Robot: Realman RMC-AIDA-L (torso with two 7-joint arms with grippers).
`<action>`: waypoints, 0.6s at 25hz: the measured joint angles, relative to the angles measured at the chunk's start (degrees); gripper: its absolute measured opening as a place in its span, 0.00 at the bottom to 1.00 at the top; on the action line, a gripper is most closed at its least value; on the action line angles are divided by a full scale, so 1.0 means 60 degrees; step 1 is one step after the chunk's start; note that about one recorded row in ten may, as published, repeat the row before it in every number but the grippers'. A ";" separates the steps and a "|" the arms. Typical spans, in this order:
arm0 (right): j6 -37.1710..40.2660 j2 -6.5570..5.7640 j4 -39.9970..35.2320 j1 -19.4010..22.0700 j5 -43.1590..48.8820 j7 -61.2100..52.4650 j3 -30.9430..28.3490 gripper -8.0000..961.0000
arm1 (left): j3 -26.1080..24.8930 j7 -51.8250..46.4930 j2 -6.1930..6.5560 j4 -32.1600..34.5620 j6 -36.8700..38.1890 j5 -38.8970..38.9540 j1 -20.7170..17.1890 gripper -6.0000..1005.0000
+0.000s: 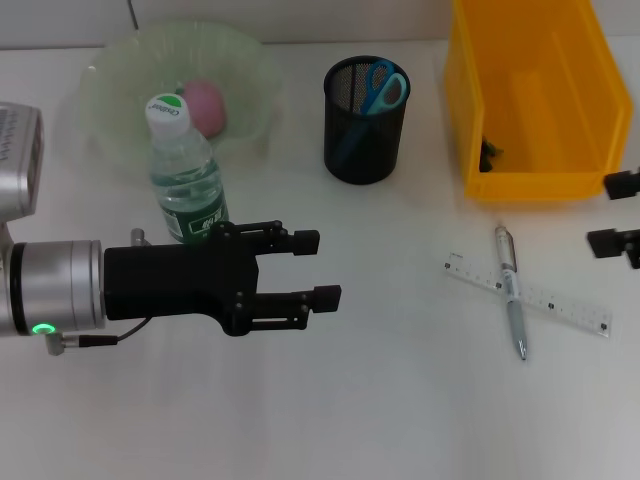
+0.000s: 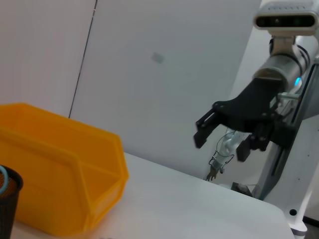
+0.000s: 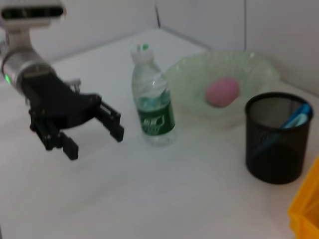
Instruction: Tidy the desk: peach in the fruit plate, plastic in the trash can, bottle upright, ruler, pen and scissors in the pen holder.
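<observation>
Next, my right gripper grabs the clear ruler from on top of the pen, closing on the ruler's end (image 1: 456,264) nearest the pen holder.
The bottle (image 1: 186,170) stands upright with a white cap and green label, also in the right wrist view (image 3: 152,107). Just in front of and to the right of it, my left gripper (image 1: 322,268) hovers open and empty, apart from the bottle. The pink peach (image 1: 206,106) lies in the green fruit plate (image 1: 110,90). Blue-handled scissors (image 1: 385,86) stand in the black mesh pen holder (image 1: 364,135). The pen (image 1: 511,290) lies across the top of the clear ruler (image 1: 560,305) on the table. My right gripper (image 1: 618,214) is open at the right edge. A small dark item (image 1: 488,152) lies in the yellow trash can (image 1: 535,175).
The yellow bin stands at the back right, close to the pen holder. Bare white table spreads across the front and middle. A white wall runs behind the table.
</observation>
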State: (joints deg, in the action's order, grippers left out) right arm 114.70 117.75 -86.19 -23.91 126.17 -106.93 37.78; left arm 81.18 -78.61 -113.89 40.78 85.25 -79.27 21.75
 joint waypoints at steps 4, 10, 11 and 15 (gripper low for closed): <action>-0.0777 0.0245 0.0223 -0.0668 0.1380 -0.0361 0.1282 0.77 | -0.0122 0.0025 -0.0172 -0.0001 0.0114 -0.0228 -0.0133 0.72; -0.2403 0.0218 0.1489 -0.1074 0.1825 -0.0611 0.2885 0.77 | -0.0127 -0.0005 -0.0303 -0.0001 0.0142 -0.0387 -0.0150 0.72; -0.2582 0.0215 0.1660 -0.1115 0.1878 -0.0613 0.3053 0.77 | -0.0127 -0.0005 -0.0303 -0.0001 0.0142 -0.0387 -0.0150 0.72; -0.3227 0.0213 0.2346 -0.1303 0.1927 -0.0611 0.3721 0.77 | -0.0104 0.0004 -0.0337 -0.0040 0.0150 -0.0399 -0.0167 0.72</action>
State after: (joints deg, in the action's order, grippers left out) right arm 95.34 119.02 -72.11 -31.73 137.74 -110.60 60.10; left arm 80.55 -78.59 -115.91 40.54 86.15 -81.66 20.75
